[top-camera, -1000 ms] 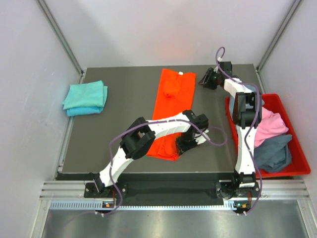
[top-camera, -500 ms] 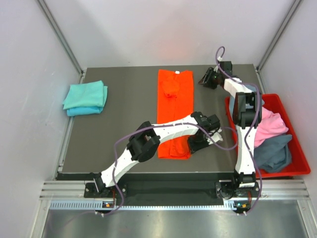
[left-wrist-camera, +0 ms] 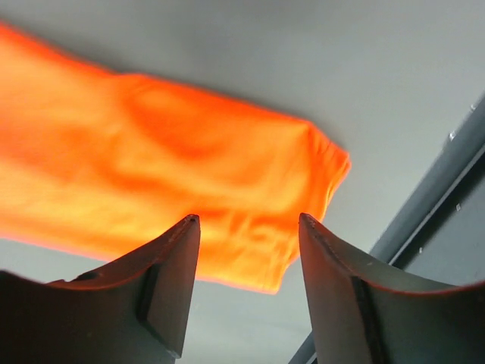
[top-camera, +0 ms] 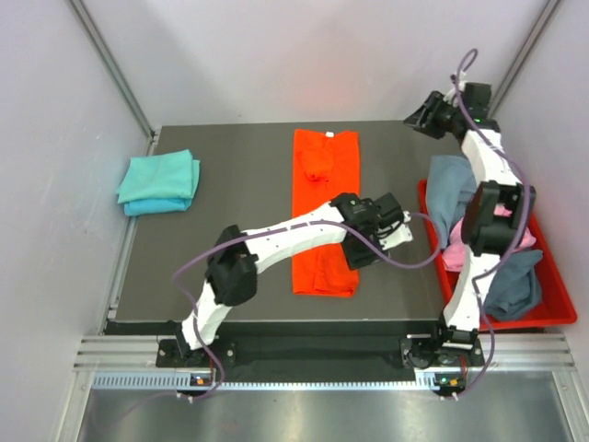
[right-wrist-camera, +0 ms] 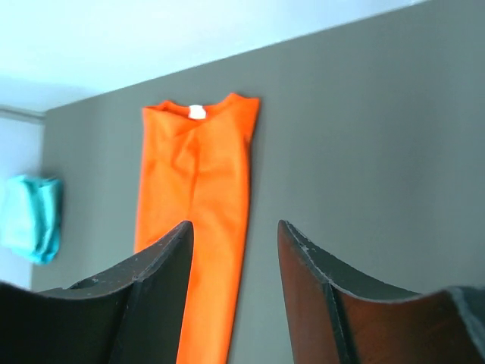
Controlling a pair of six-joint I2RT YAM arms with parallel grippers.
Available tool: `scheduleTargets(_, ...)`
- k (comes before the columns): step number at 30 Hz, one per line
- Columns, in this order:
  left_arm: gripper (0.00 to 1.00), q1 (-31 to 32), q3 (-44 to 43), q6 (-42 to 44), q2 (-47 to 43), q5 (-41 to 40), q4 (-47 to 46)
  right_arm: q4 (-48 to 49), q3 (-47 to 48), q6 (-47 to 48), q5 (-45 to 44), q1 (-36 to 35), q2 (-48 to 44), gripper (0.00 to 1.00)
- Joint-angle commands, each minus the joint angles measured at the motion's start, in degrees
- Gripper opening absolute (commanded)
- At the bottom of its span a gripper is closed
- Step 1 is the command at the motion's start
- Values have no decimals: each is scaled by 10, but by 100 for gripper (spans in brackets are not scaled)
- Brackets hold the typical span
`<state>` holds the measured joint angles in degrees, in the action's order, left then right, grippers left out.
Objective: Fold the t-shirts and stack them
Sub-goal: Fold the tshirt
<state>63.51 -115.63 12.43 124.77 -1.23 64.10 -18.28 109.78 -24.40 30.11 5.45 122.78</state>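
The robot's left gripper needs to next move to the orange t-shirt's near corner (top-camera: 295, 292) (left-wrist-camera: 271, 289), on the side toward the folded teal t-shirts, and close there.
The orange t-shirt (top-camera: 326, 207) lies on the table as a long narrow strip, neck label at the far end. My left gripper (top-camera: 361, 250) hovers at the strip's near right corner. Its jaws are open and empty, with the orange t-shirt (left-wrist-camera: 189, 174) just past the left gripper (left-wrist-camera: 246, 227). My right gripper (top-camera: 419, 118) is raised at the far right corner, open, holding nothing. From the right gripper (right-wrist-camera: 235, 227) I look down on the orange t-shirt (right-wrist-camera: 197, 197). Folded teal t-shirts (top-camera: 158, 181) are stacked at the left, and a teal t-shirt (right-wrist-camera: 30, 216) shows in the right wrist view.
A red bin (top-camera: 550, 276) stands at the right edge of the table. It holds a pink t-shirt (top-camera: 508, 230) and a grey-blue one (top-camera: 515, 285). Another grey-blue cloth (top-camera: 448, 198) hangs over its left rim. Metal frame posts rise at both back corners.
My left gripper dragged the shirt's near end rightward, straightening the strip, then opened and let go. My right arm swung from the shirt's far end out to the back right corner.
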Motion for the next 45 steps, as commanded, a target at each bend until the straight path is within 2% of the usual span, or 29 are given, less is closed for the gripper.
scheduleTargets(1,61,-7,18,9,-94,-42,-21,-89,-32,31,99,21,-80,49)
scheduleTargets(5,65,-12,42,17,-142,-74,-27,-134,-143,64,141,16,-170,50)
scheduleTargets(8,66,-43,56,6,-174,-77,-30,-148,-247,57,166,13,-249,51)
scheduleTargets(13,67,-143,69,-63,-219,-94,-49,-164,-408,39,162,13,-388,51)
scheduleTargets(16,67,-197,113,-123,-251,-56,-60,-170,-509,19,166,13,-460,51)
scheduleTargets(20,63,-282,195,-245,-285,70,-76,-189,-624,9,169,11,-525,51)
scheduleTargets(21,63,-318,232,-266,-299,135,-90,-194,-661,11,169,11,-533,51)
scheduleTargets(22,62,-334,256,-287,-309,161,-101,-199,-680,15,174,11,-547,51)
scheduleTargets(25,62,-381,383,-399,-368,279,-185,-198,-754,10,187,9,-568,51)
scheduleTargets(26,61,-382,410,-449,-377,299,-202,-183,-765,-2,181,-2,-573,51)
scheduleTargets(30,57,-383,503,-483,-358,335,-259,-157,-773,-29,184,-33,-545,51)
scheduleTargets(35,54,-383,561,-542,-331,379,-343,-139,-771,-39,181,-50,-481,51)
scheduleTargets(39,53,-385,610,-556,-325,370,-353,-96,-769,-75,174,-90,-447,50)
scheduleTargets(45,53,-384,629,-553,-312,367,-350,-55,-775,-102,170,-109,-426,50)
